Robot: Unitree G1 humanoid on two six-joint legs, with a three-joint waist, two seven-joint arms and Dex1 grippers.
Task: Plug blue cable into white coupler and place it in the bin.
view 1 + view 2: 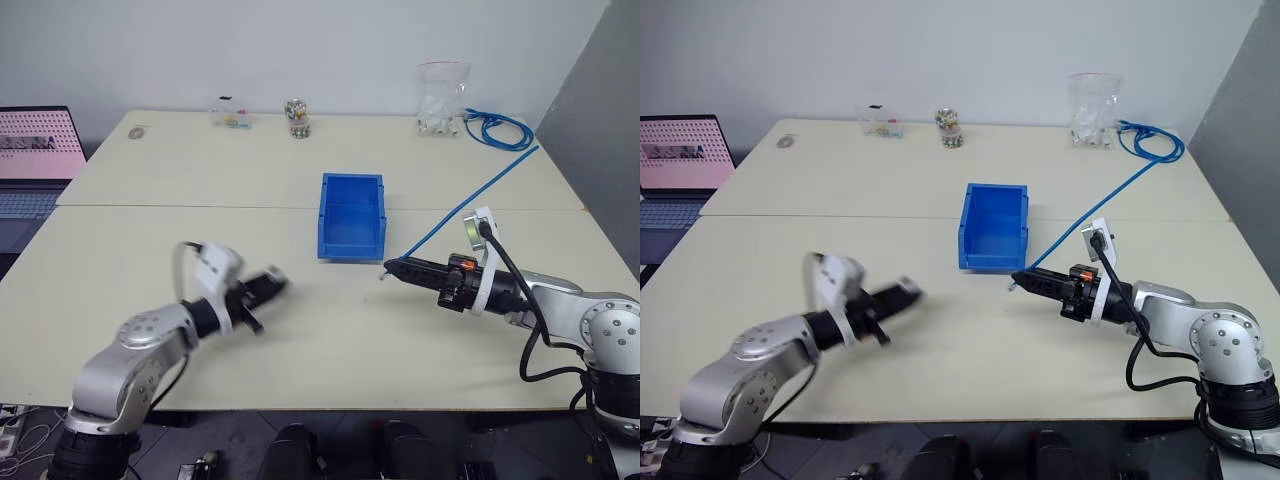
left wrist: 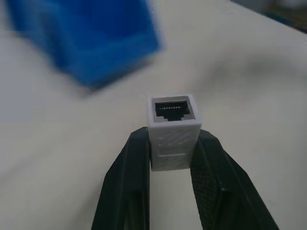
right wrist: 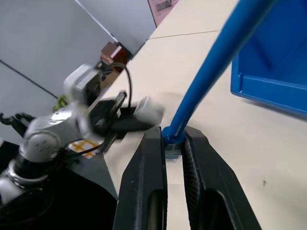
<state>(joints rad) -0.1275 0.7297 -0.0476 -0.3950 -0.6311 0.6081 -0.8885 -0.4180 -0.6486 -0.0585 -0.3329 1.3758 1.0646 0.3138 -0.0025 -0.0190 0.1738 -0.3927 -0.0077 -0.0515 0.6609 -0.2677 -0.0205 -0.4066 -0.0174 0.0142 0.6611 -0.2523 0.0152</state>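
Observation:
The white coupler is not yet plugged onto the blue cable (image 1: 352, 312). Once it is, my left gripper will let go of it in front of the blue bin.
My left gripper (image 2: 173, 143) is shut on the white coupler (image 2: 173, 130), a small white block whose dark socket face points away from the fingers. It hovers over the table left of centre (image 1: 272, 284), blurred. My right gripper (image 3: 172, 143) is shut on the clear plug end of the blue cable (image 3: 216, 62). The cable (image 1: 470, 205) runs straight back to the right toward the table's far corner. My right gripper (image 1: 390, 267) points left, toward the coupler. The blue bin (image 1: 351, 214) stands open-topped in the middle of the table, behind both grippers.
A coiled blue cable bundle (image 1: 495, 128) and a clear bag of white parts (image 1: 440, 100) lie at the far right. A small jar (image 1: 297, 118) and a clear box (image 1: 229, 113) stand at the far edge. A laptop (image 1: 35, 160) sits at the left.

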